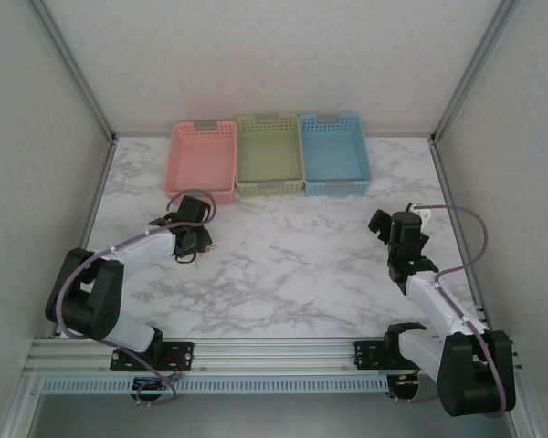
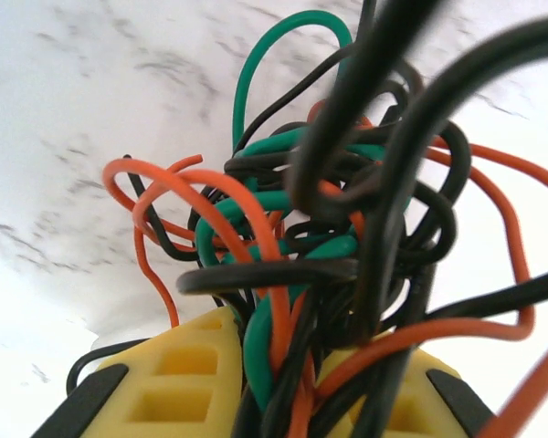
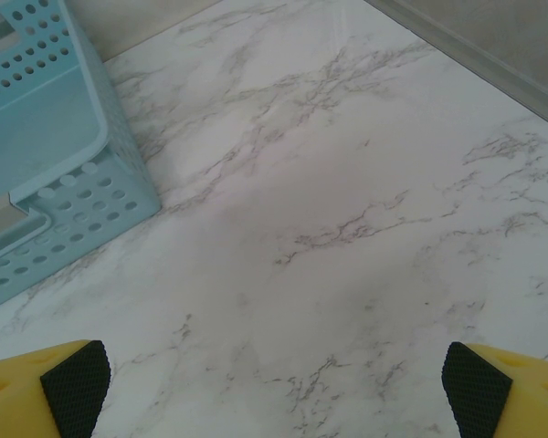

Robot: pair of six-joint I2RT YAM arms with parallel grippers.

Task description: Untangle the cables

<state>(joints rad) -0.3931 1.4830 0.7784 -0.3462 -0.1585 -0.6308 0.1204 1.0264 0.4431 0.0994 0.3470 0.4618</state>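
Note:
The robot's left gripper needs to set the tangled cables down on the bare marble (image 1: 283, 265) well in front of the green basket.
A tangled bundle of thin black, red-orange and teal-green cables (image 2: 320, 246) fills the left wrist view, its strands running down between the yellow fingers (image 2: 173, 383). My left gripper (image 2: 288, 392) is shut on that bundle. From above, the left gripper (image 1: 190, 239) sits left of centre with the cables (image 1: 188, 255) dangling just under it as a small dark clump. My right gripper (image 1: 395, 228) hovers at the right side of the table, and in its wrist view the right gripper (image 3: 279, 388) stands open, black pads wide apart over bare marble.
Three baskets line the back of the marble table: pink (image 1: 203, 162), green (image 1: 268, 153) and blue (image 1: 333, 151). The blue basket's corner (image 3: 64, 182) lies ahead and left of the right gripper. Metal frame posts and walls border both sides.

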